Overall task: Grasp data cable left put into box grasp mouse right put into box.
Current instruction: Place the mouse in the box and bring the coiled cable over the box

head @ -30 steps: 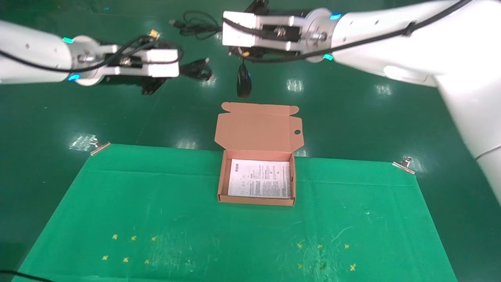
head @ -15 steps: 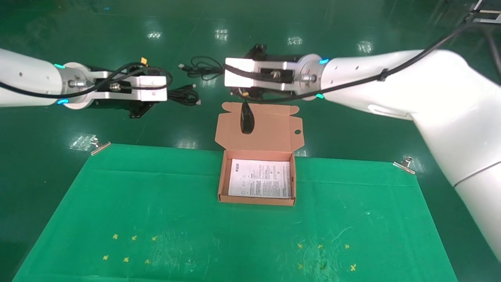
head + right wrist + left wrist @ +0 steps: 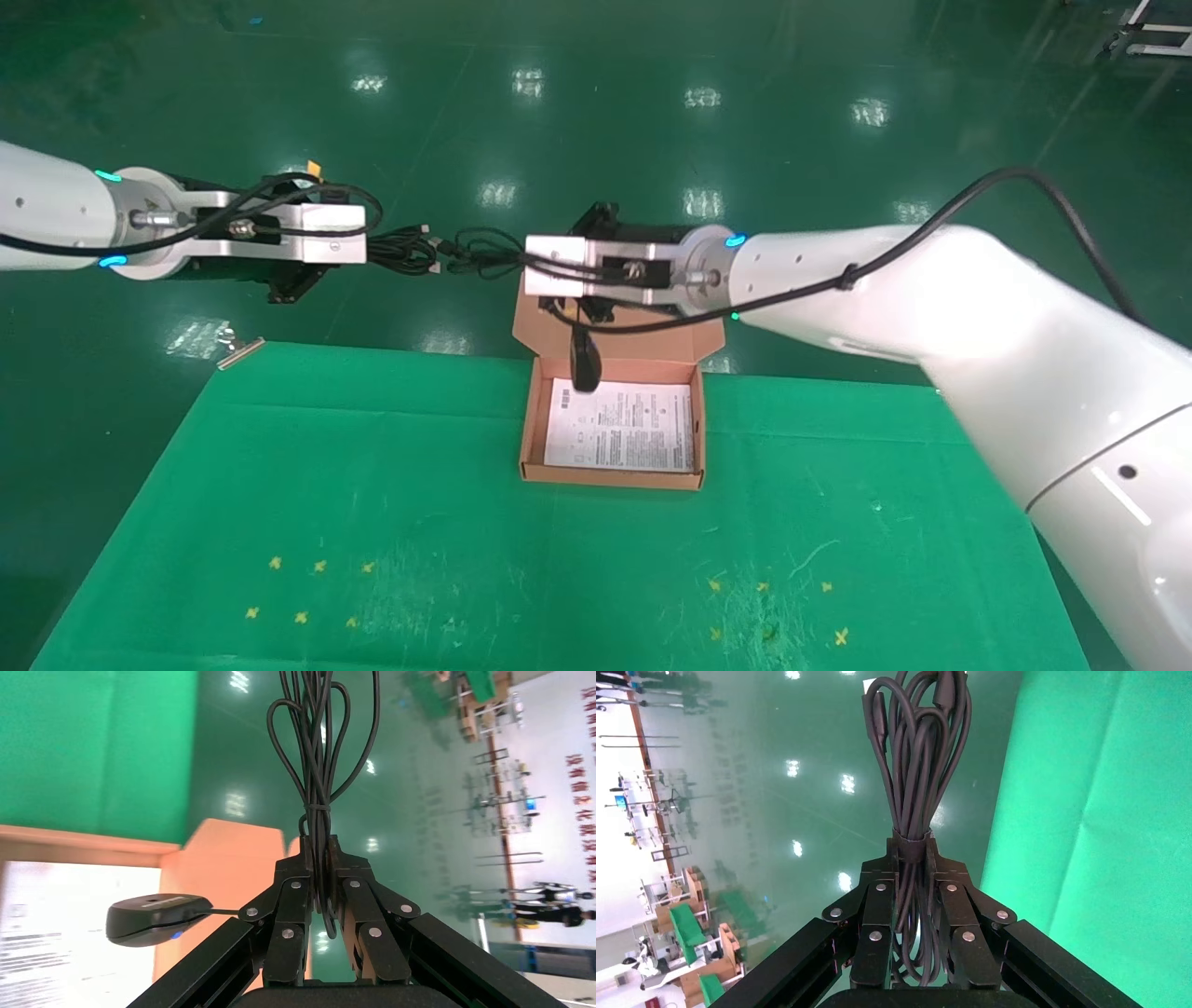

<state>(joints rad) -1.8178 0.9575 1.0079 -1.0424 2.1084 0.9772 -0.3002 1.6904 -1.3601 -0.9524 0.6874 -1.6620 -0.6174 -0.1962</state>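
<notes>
I will release the mouse's bundled cord from my right gripper on the far part of the white sheet inside the box [image 3: 628,391].
My left gripper [image 3: 371,250] is shut on the data cable [image 3: 408,253], a black looped bundle, held in the air left of the box; the left wrist view shows the jaws [image 3: 911,846] clamped on its tied middle [image 3: 916,755]. My right gripper [image 3: 523,266] is shut on the mouse's bundled cord [image 3: 484,257], also seen in the right wrist view [image 3: 318,843]. The black mouse [image 3: 585,363] dangles on its cord over the back edge of the open box [image 3: 610,479]. It also shows in the right wrist view [image 3: 158,917]. A white printed sheet [image 3: 619,427] lies inside the box.
The box stands at the far edge of a green cloth [image 3: 372,485] held by metal clips [image 3: 240,348]. Its lid [image 3: 643,337] stands open behind it, partly hidden by my right gripper. Small yellow marks [image 3: 298,587] dot the cloth's near side. Glossy green floor lies beyond.
Both arms have come down and toward me. The right gripper carried the dangling mouse from beyond the lid to over the box's back edge. The left gripper moved with the cable.
</notes>
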